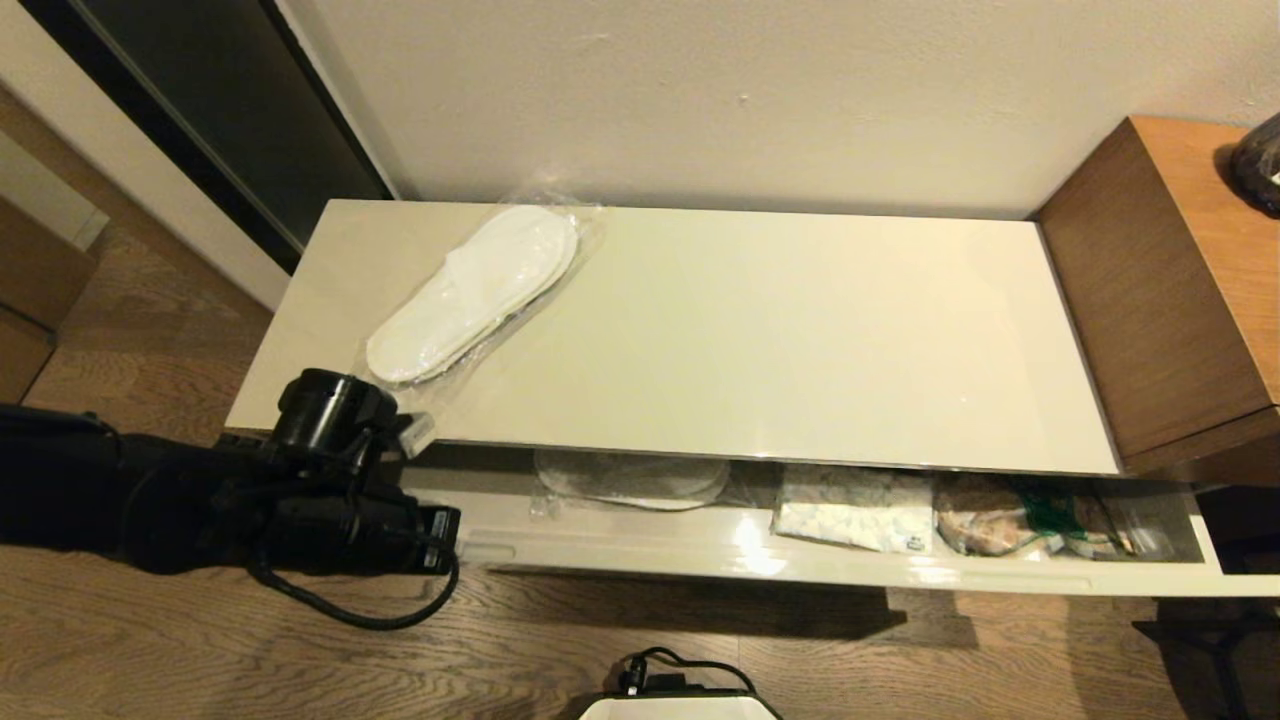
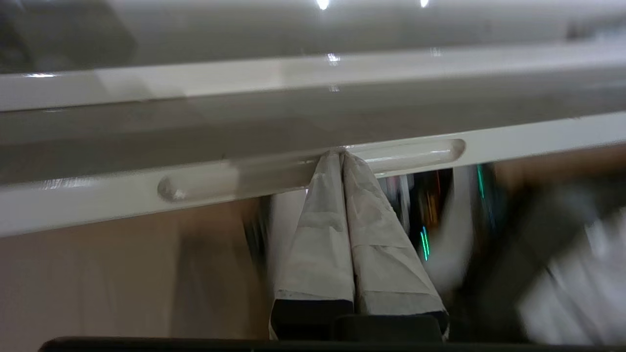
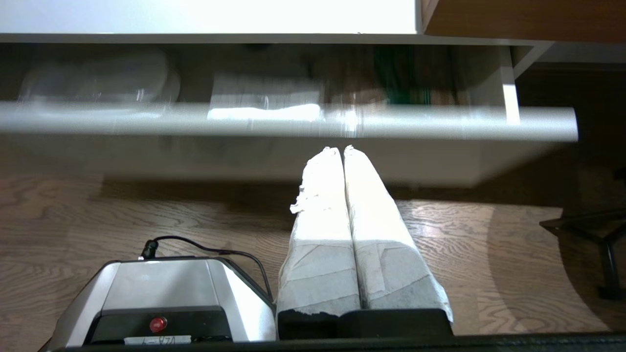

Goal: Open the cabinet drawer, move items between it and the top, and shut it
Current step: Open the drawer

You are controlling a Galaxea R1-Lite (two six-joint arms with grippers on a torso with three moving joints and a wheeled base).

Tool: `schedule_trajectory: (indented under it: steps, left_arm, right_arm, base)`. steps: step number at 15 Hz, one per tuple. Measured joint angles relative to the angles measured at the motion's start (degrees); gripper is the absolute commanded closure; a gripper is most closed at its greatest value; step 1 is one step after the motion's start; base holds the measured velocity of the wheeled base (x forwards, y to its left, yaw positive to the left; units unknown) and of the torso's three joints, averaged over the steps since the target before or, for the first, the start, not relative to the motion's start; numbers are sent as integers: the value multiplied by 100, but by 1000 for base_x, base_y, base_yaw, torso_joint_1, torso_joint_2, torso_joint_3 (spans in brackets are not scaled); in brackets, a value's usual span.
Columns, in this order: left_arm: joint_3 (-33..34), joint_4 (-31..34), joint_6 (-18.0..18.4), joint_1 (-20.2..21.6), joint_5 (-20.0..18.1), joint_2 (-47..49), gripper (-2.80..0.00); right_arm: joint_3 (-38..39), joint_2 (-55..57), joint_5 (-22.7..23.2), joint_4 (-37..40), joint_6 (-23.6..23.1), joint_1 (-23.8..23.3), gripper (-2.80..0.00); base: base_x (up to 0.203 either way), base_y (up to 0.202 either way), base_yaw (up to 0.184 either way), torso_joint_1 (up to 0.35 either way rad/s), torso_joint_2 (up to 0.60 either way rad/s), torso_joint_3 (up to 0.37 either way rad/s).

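I need to next pull the drawer further open with my left gripper, and only then move it to the wrapped white slippers on top of the cabinet and close it on the slippers' end (image 1: 405,350) nearest the drawer.
The cabinet drawer (image 1: 760,565) stands partly pulled out under the glossy cream top (image 1: 800,340). One wrapped pair of white slippers (image 1: 470,290) lies on the top at the far left. Inside the drawer are another wrapped slipper pack (image 1: 630,478) and the white tissue pack (image 1: 855,510). My left gripper (image 1: 445,525) is shut at the drawer front's left end, its fingertips (image 2: 341,154) set in the long handle recess (image 2: 415,154). My right gripper (image 3: 342,148) is shut and empty, held higher than the drawer and in front (image 3: 293,120) of it.
A brown snack bag with a green band (image 1: 1000,525) lies at the drawer's right end. The taller brown wooden unit (image 1: 1170,290) borders the cabinet on the right, with a dark object (image 1: 1260,160) on it. My base (image 1: 680,705) and a black stand (image 1: 1210,630) are on the wood floor.
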Motion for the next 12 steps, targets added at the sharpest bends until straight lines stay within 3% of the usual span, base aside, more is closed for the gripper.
schedule_trajectory:
  steps: [5,9,11,12]
  left_arm:
    - [17,1283,-248,4,-798,-1073,0]
    - [-379,2430,-1164,0,-1059,-2707,0]
    - [-781,3239,-1713,11,-988,-3200,0]
    - [-911,3319,-1910,17,-835,-3341,0]
  right_arm:
    - [0,0,6,6,1,4,0]
    - [0,0,6,3,-1,0,0]
    - [0,0,5,5,1,-5,0]
    - [0,0,5,7,1,2,0]
  base:
    - [0,0,0,0,0,0]
    - [0,0,0,0,0,0]
    - [0,0,0,0,0,0]
    - [0,0,0,0,0,0]
